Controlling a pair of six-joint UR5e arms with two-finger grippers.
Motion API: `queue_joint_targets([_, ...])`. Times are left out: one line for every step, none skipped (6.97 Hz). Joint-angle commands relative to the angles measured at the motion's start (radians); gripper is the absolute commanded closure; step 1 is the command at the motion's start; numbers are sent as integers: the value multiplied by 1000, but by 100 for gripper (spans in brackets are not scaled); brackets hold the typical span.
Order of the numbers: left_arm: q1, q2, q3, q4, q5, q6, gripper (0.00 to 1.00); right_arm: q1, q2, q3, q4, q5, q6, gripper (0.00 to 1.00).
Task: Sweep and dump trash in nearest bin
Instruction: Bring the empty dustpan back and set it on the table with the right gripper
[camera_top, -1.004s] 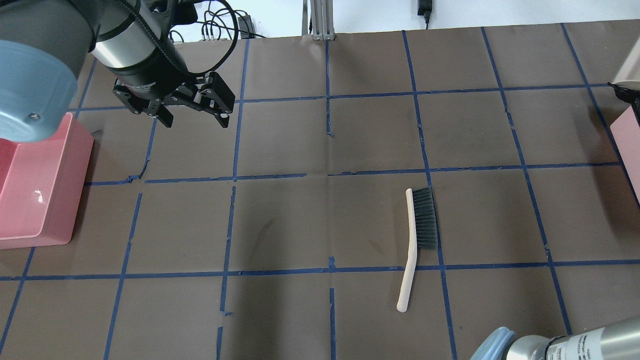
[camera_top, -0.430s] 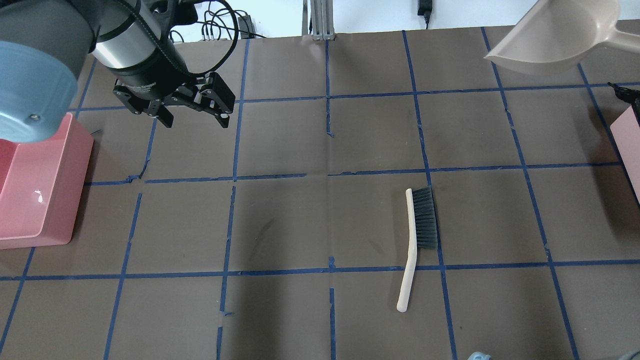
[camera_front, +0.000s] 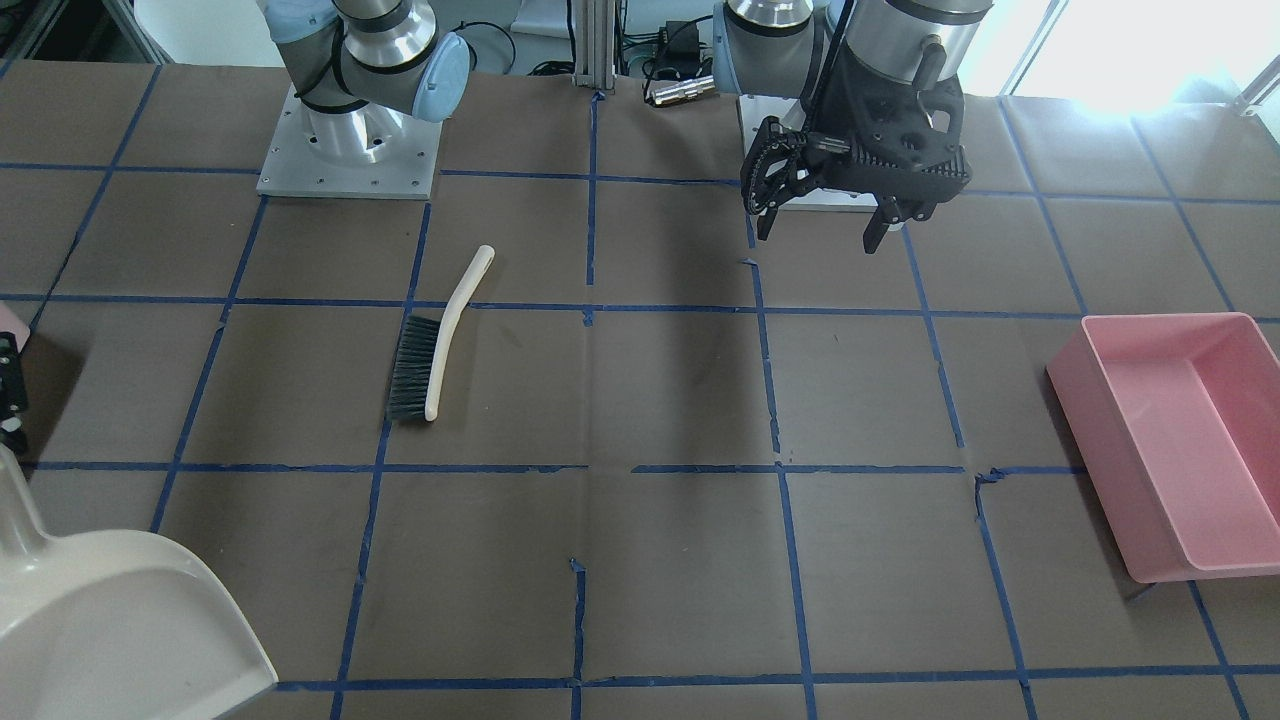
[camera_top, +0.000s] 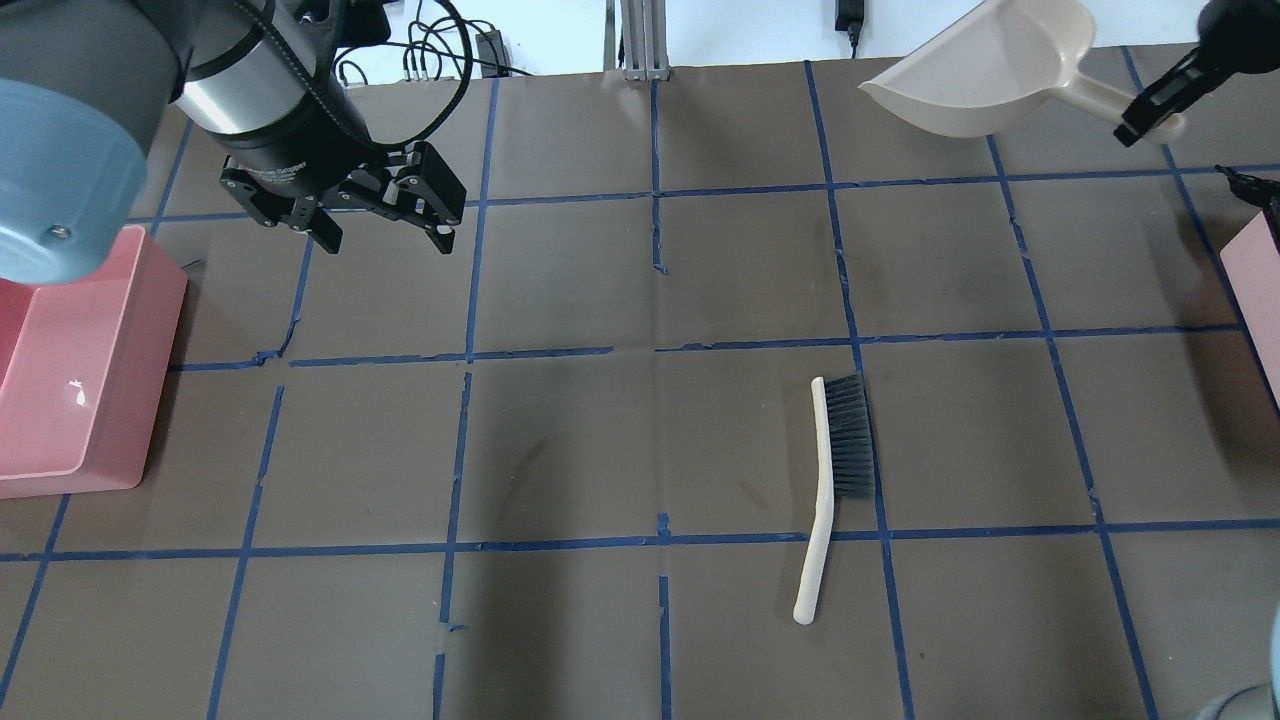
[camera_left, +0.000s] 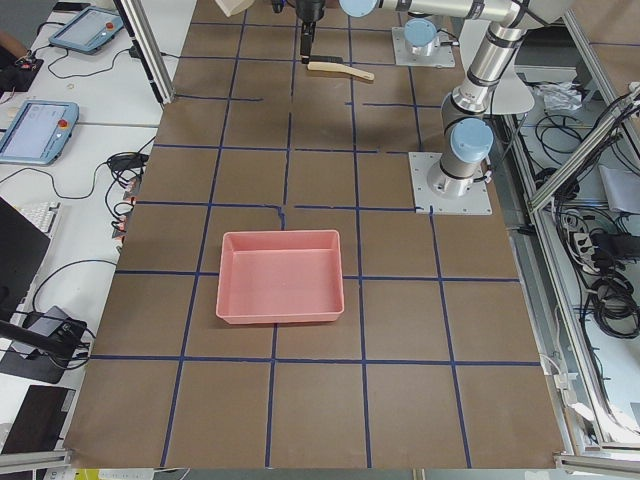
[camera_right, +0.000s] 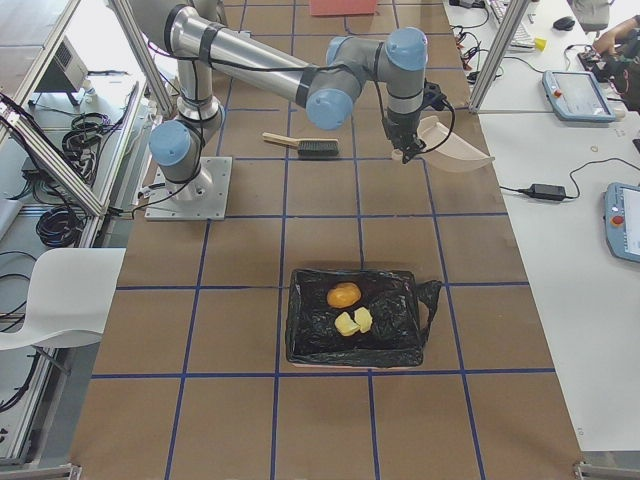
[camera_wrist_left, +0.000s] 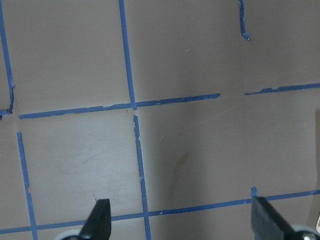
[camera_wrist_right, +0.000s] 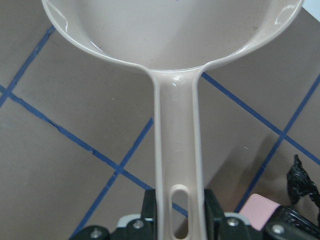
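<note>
I need to use my right gripper to set the beige dustpan down on the table over the loose-ended blue tape strip (camera_front: 587, 608).
The trash, a tan potato shape (camera_right: 343, 295) and two pale yellow chunks (camera_right: 354, 322), lies inside the bin (camera_right: 395, 340), which is lined with a black bag. Only a pale pink corner of the bin (camera_top: 1262, 290) shows in the overhead view. My right gripper (camera_top: 1150, 105) is shut on the handle of a beige dustpan (camera_top: 985, 70) and holds it in the air over the far right of the table; the pan looks empty in the right wrist view (camera_wrist_right: 175, 30). My left gripper (camera_top: 385, 235) is open and empty above the far left of the table.
A hand brush (camera_top: 835, 480) with a cream handle and dark bristles lies on the table right of centre. A large deeper-pink tub (camera_top: 70, 370) stands at the left edge. Blue tape lines cross the brown table cover.
The dustpan and my right gripper have come into the overhead view and moved left. My left gripper has hardly moved. The brush lies still.
</note>
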Motion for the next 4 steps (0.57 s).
queue_joint_targets([2, 4, -2, -4, 2, 3, 0, 193, 53, 10, -76, -1, 285, 100])
queue_joint_targets([5, 5, -2, -3, 6, 3, 0, 271, 61, 41, -127, -3, 385, 100])
queue_joint_targets([6, 5, -4, -4, 11, 24, 0, 321, 53, 85, -159, -1, 488, 100])
queue_joint_targets([8, 5, -5, -1, 26, 72, 0, 390, 52, 134, -170, -1, 580, 100])
